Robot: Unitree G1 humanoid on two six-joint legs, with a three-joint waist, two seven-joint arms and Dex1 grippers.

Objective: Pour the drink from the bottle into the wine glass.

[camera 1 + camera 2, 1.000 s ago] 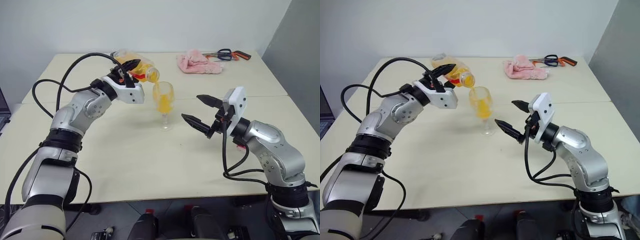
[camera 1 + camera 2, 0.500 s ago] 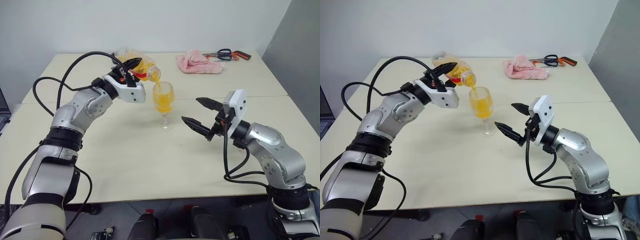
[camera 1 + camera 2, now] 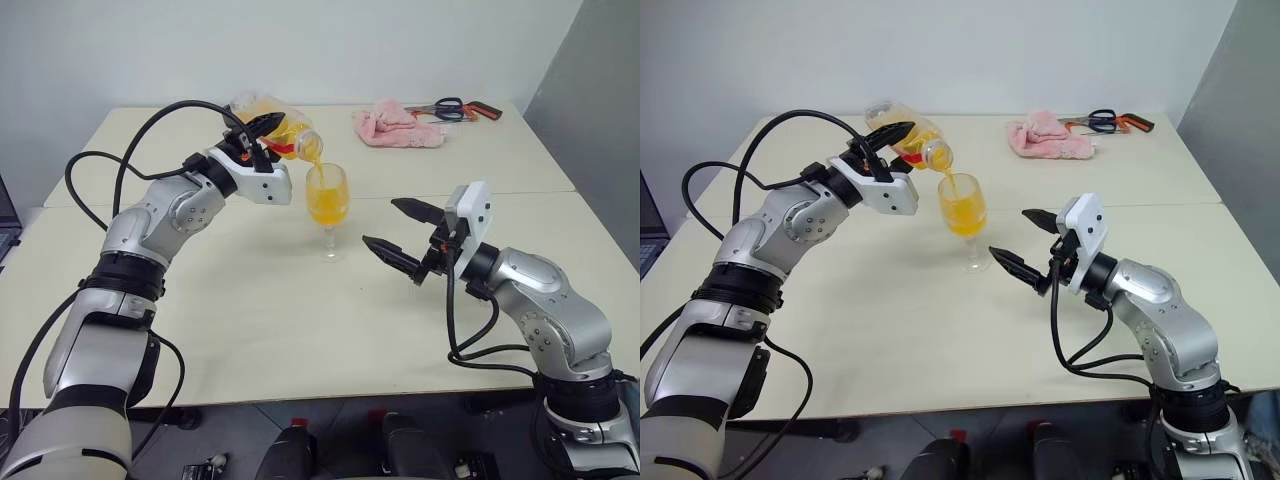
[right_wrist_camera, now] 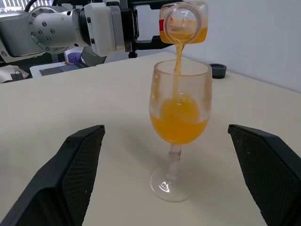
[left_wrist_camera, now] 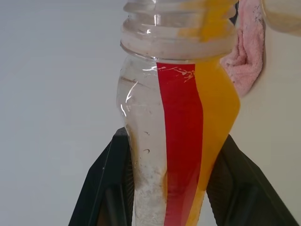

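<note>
My left gripper should set the bottle upright on the bare table (image 3: 225,250) next to the wine glass, just on this side of the seam.
My left gripper (image 3: 262,128) is shut on the clear bottle (image 3: 280,131) with the red stripe, its black fingers (image 5: 106,188) pressing either side of the body. The bottle is tipped mouth-down over the wine glass (image 3: 327,203), which stands upright on the table. A thin stream of orange drink (image 4: 178,61) runs from the open mouth into the bowl, where the drink (image 4: 179,123) fills roughly the lower half. My right gripper (image 3: 379,220) hovers open just to the right of the glass, level with its bowl, fingers (image 4: 80,165) wide apart and touching nothing.
A pink cloth (image 3: 398,127) and scissors with pliers (image 3: 455,107) lie at the table's far right. A small dark round object (image 4: 217,70) sits on the table behind the glass. The cream table (image 3: 250,320) has a seam across its middle.
The orange level in the glass has risen and the bottle holds less. The bottle is raised and tipped slightly more. Both arms have stayed where they were.
</note>
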